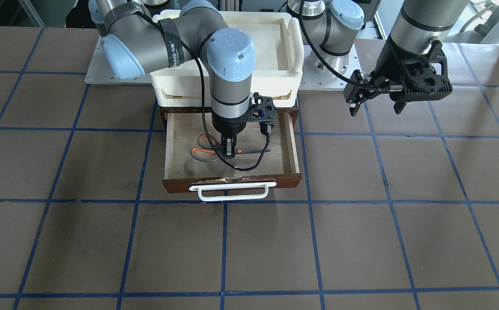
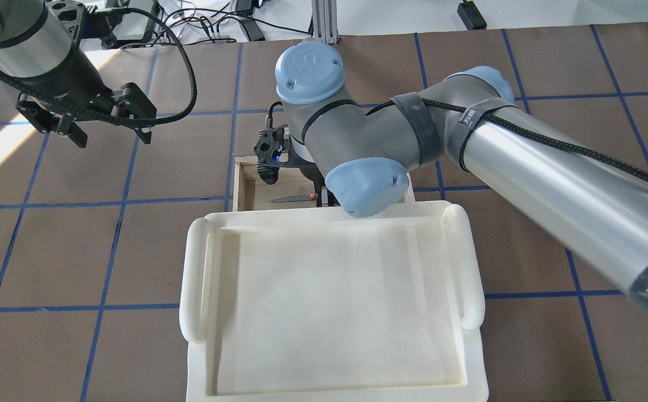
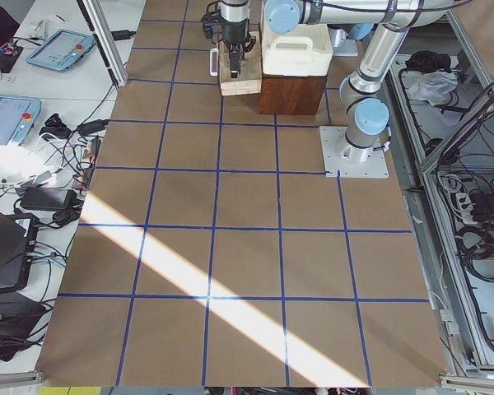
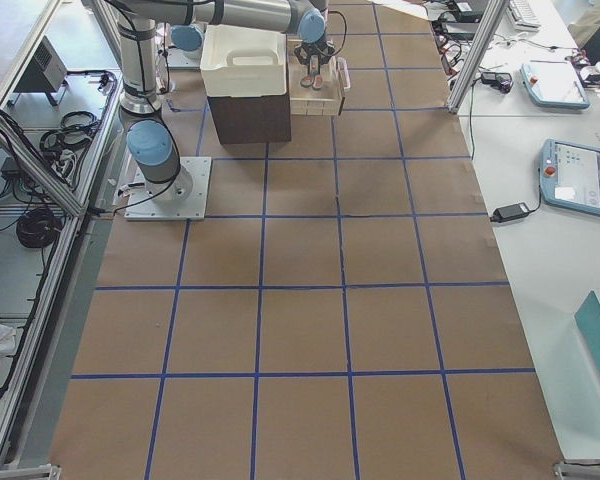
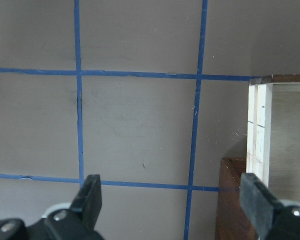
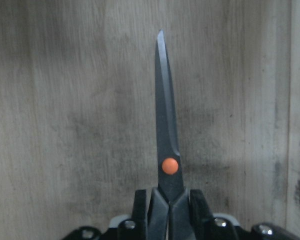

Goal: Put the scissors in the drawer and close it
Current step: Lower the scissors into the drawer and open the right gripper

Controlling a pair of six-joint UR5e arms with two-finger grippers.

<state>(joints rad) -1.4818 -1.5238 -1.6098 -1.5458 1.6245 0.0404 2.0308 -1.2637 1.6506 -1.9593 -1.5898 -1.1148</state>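
The robot's right gripper should release the scissors so they lie flat on the middle of the drawer's pale plywood bottom (image 1: 236, 154).
The drawer (image 1: 176, 184) stands pulled open, with a dark reddish-brown front, a white bar handle (image 1: 232, 192) and a pale plywood floor. The scissors (image 1: 204, 154), with orange-and-grey handles and dark blades, are inside it, low over the floor. My right gripper (image 1: 229, 148) reaches down into the drawer and is shut on the scissors just behind the orange pivot (image 6: 169, 165); its fingers (image 6: 139, 202) flank the shank. The blade (image 2: 290, 197) shows beneath my right wrist. My left gripper (image 1: 376, 107) is open and empty, hovering over bare table beside the drawer's side wall (image 5: 260, 130).
A cream-white plastic tray (image 2: 201, 268) sits on top of the dark wooden cabinet (image 4: 250, 118) that holds the drawer. The brown table has blue grid lines. My right arm's forearm crosses above the tray's corner.
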